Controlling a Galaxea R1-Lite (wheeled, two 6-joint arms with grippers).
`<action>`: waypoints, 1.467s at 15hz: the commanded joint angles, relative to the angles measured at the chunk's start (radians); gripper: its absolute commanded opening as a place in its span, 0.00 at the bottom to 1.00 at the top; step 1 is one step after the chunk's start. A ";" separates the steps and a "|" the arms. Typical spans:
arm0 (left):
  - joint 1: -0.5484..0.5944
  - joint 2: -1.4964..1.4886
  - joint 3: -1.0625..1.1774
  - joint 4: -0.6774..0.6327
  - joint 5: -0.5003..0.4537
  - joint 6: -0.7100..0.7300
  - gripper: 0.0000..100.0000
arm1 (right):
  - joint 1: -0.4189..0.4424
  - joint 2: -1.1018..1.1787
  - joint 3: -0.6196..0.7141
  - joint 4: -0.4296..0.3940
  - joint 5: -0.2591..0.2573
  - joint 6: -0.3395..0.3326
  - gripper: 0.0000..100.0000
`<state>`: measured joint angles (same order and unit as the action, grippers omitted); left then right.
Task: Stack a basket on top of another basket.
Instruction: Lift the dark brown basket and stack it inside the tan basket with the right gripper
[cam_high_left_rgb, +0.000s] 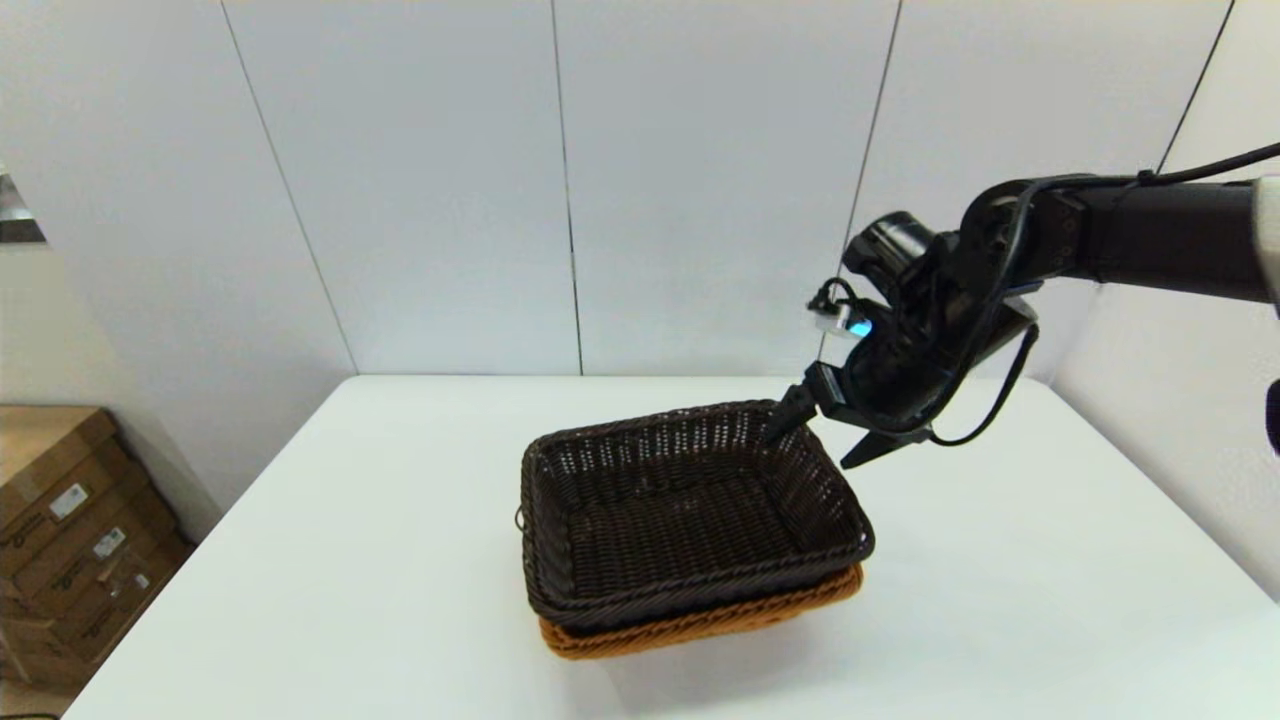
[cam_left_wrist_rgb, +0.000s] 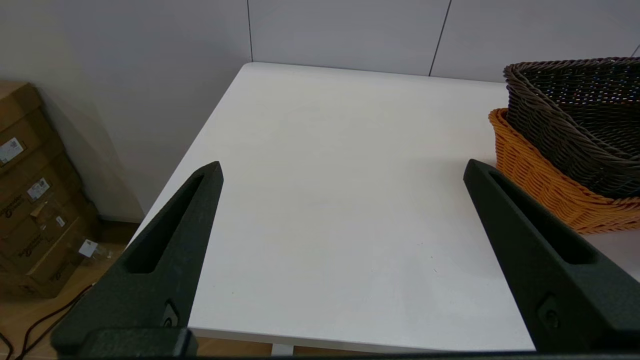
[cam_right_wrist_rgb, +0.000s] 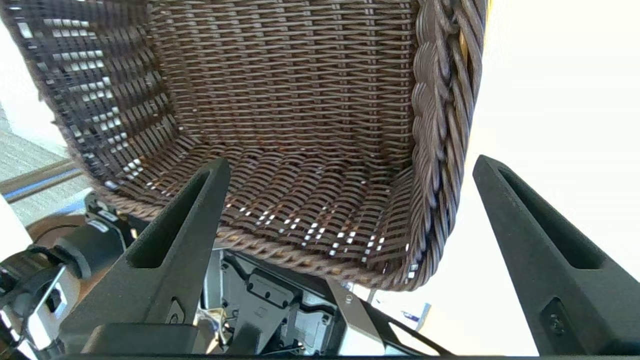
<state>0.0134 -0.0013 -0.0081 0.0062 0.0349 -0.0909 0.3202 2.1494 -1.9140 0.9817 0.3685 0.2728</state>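
Observation:
The front side of the stack is at a slant to the table's far edge. Next, my right gripper takes the dark brown basket's side rim (cam_high_left_rgb: 843, 490) and turns the stack square.
The dark brown basket (cam_high_left_rgb: 690, 510) sits nested in the orange-tan basket (cam_high_left_rgb: 700, 625) at the table's middle, slightly skewed, with the orange rim showing along the front and right. My right gripper (cam_high_left_rgb: 820, 443) is open at the dark basket's far right corner, with one finger over the inside and the other outside. In the right wrist view the braided rim (cam_right_wrist_rgb: 435, 125) lies between the spread fingers (cam_right_wrist_rgb: 525, 220), which do not touch it. My left gripper (cam_left_wrist_rgb: 342, 167) hangs open and empty over the table's near left, with both baskets (cam_left_wrist_rgb: 575, 110) (cam_left_wrist_rgb: 540, 175) off to its right.
The white table (cam_high_left_rgb: 350, 550) extends around the stack on all sides. Grey wall panels stand right behind its far edge. Cardboard boxes (cam_high_left_rgb: 70, 520) are piled on the floor off the table's left side, also visible as boxes (cam_left_wrist_rgb: 30, 190) in the left wrist view.

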 joint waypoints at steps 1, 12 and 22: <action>0.000 0.000 0.000 0.000 0.000 -0.001 1.00 | 0.005 0.052 -0.007 0.003 -0.002 0.000 1.00; 0.000 0.000 0.000 0.000 0.000 -0.001 1.00 | -0.024 0.057 0.026 0.008 -0.089 0.072 1.00; 0.000 0.000 0.000 0.000 0.000 -0.001 1.00 | -0.018 0.050 0.027 0.011 -0.155 0.108 0.00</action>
<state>0.0134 -0.0013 -0.0077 0.0062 0.0345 -0.0909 0.3053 2.2004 -1.8857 0.9891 0.2155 0.3757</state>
